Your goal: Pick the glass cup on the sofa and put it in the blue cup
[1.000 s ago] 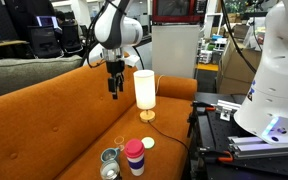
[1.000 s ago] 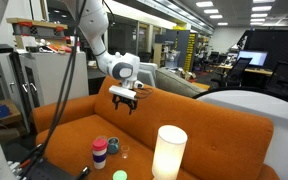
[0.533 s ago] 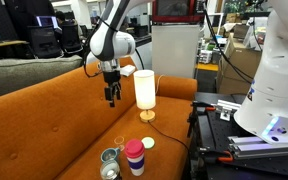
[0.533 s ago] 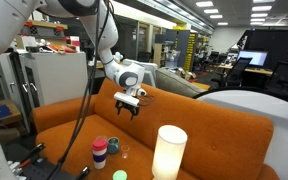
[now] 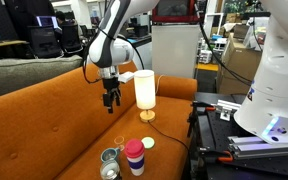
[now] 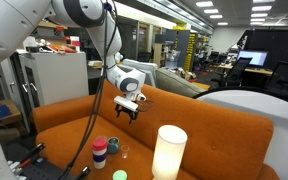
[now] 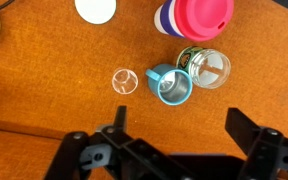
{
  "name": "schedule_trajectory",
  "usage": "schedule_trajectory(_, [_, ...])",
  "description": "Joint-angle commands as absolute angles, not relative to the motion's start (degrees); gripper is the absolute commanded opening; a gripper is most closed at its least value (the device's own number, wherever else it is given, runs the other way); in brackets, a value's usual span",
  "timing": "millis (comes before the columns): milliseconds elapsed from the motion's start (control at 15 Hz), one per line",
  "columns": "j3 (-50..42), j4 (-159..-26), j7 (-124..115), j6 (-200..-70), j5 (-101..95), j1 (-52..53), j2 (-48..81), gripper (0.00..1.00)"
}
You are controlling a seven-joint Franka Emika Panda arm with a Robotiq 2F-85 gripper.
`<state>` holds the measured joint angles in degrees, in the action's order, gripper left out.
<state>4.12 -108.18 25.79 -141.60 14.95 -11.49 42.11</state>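
The upper sides of the glass cup (image 5: 120,139) (image 7: 124,81), next to the blue cup's handle, are the next place for my gripper to go down to and close on.
The glass cup (image 7: 125,81) is a tiny clear tumbler standing upright on the orange sofa (image 7: 44,70). The blue cup (image 7: 172,85) stands right beside it, open side up. In an exterior view the glass cup (image 5: 119,143) is faint and the blue cup (image 5: 111,155) sits in front of it. My gripper (image 7: 179,140) is open and empty, high above the seat, with the cups ahead of its fingers. It shows in both exterior views (image 5: 110,100) (image 6: 127,110), pointing down over the sofa seat (image 6: 74,130).
A pink-topped cup (image 7: 199,18) (image 5: 134,157) and a clear glass jar with a label (image 7: 206,68) stand next to the blue cup. A white disc (image 7: 95,9) lies on the seat. A white lamp (image 5: 144,90) (image 6: 168,152) stands near the sofa's end.
My gripper has come down and slightly along the sofa toward the cups. It stays open. The cups have not moved.
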Motion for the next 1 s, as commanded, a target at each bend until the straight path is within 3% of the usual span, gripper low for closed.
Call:
schedule_trajectory(0, [5.8, -98.15, 22.74, -138.71, 14.92, -13.43, 52.14, 1.0])
schedule_trajectory(333, [4.51, -85.71, 16.82, -135.36, 12.13, -12.4, 64.82, 1.0])
schedule_trajectory(400, [5.46, -90.64, 18.46, -139.7, 12.26, -13.05, 62.36, 1.0])
schedule_trajectory(933, [5.54, -89.12, 18.19, -139.55, 11.9, -13.01, 63.66, 1.0])
